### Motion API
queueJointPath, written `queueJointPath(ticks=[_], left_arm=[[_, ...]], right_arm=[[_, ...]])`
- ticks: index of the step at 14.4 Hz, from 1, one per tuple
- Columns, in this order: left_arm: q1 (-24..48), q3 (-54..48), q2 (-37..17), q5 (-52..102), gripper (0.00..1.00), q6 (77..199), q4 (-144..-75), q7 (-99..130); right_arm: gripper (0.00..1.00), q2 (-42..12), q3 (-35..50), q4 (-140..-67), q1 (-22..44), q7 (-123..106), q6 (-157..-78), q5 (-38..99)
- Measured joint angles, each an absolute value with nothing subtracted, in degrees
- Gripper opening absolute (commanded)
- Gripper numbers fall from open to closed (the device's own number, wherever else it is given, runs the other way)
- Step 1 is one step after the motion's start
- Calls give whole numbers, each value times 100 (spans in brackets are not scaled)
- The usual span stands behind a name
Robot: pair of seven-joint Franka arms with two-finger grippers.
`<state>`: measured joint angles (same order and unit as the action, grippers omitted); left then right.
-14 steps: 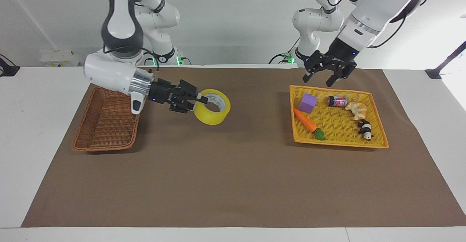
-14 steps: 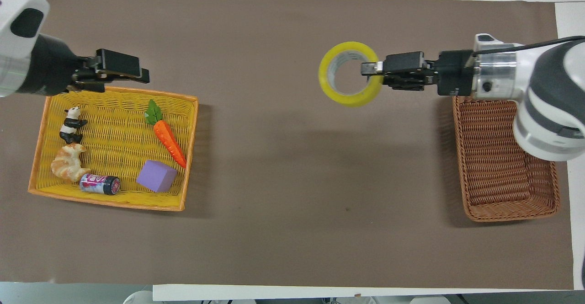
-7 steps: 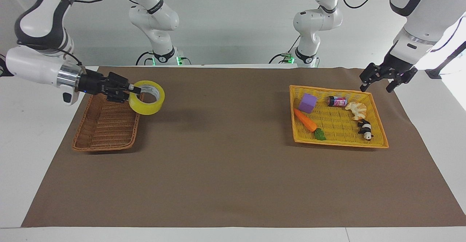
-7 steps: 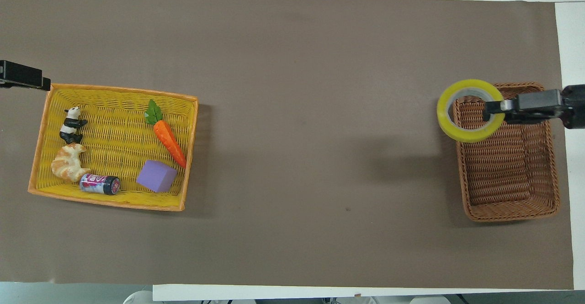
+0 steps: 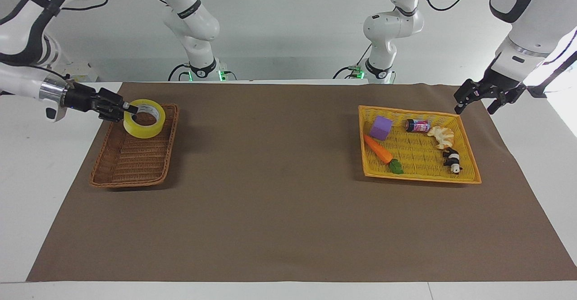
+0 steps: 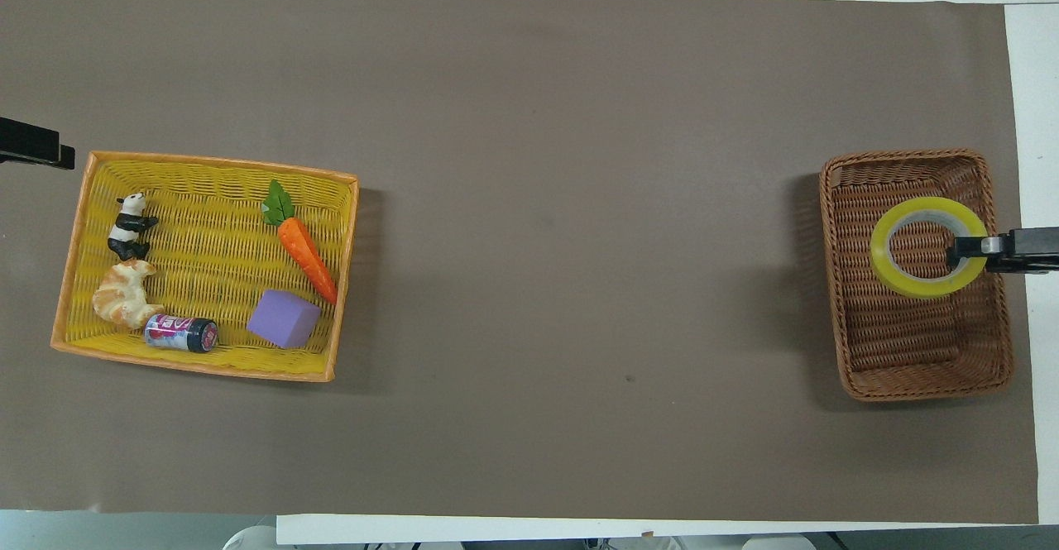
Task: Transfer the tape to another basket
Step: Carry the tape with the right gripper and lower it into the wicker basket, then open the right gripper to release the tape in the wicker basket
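Next, I let go of the yellow tape roll with my right gripper inside the brown wicker basket (image 6: 901, 294), next to the basket's side that faces the yellow tray. The tape roll now hangs over the basket.
The yellow tape roll (image 5: 143, 127) hangs in the air over the brown wicker basket (image 5: 130, 162), above the part of it just off the middle, away from the robots. My right gripper (image 5: 130, 109) is shut on the roll's wall, one finger inside the core, reaching in sideways over the basket's rim. In the overhead view the tape (image 6: 889, 273) sits over the basket (image 6: 910, 351) with the right gripper (image 6: 966, 252) at its edge. My left gripper (image 5: 474, 105) is open and empty, raised beside the corner of the yellow tray farthest from the left arm's base.
The yellow tray (image 5: 469, 180) at the left arm's end holds a purple cube (image 5: 381, 127), a carrot (image 5: 378, 150), a small can (image 5: 418, 126), an orange-and-white cat figure (image 5: 441, 136) and a panda figure (image 5: 452, 160). A brown mat (image 5: 279, 210) covers the table.
My right gripper has carried the tape from mid-table to over the wicker basket. My left gripper has drawn back from the yellow tray toward the table's end.
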<state>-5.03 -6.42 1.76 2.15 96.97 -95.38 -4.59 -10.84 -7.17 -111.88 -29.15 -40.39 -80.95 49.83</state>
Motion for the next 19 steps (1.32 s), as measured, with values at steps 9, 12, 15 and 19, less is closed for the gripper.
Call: queueJointPath(ticks=[9, 12, 15, 19], left_arm=[[-545, -670, 209, 211, 100, 9685, -9574, -459], [-558, -672, 209, 210, 100, 9683, -9575, -459], [-558, -673, 209, 210, 100, 9682, -9575, -459], [-558, -673, 209, 210, 100, 9681, -9575, -459]], right_arm=[[0, -1460, -714, -11278, -3119, -4948, -8415, 4180], [0, -1460, -708, -11384, -3118, -5041, -8453, 4092], [2, -1460, -707, -11503, -3118, -5267, -8656, 3905], [91, -1460, -708, -11576, -3119, -5340, -8766, 3784]])
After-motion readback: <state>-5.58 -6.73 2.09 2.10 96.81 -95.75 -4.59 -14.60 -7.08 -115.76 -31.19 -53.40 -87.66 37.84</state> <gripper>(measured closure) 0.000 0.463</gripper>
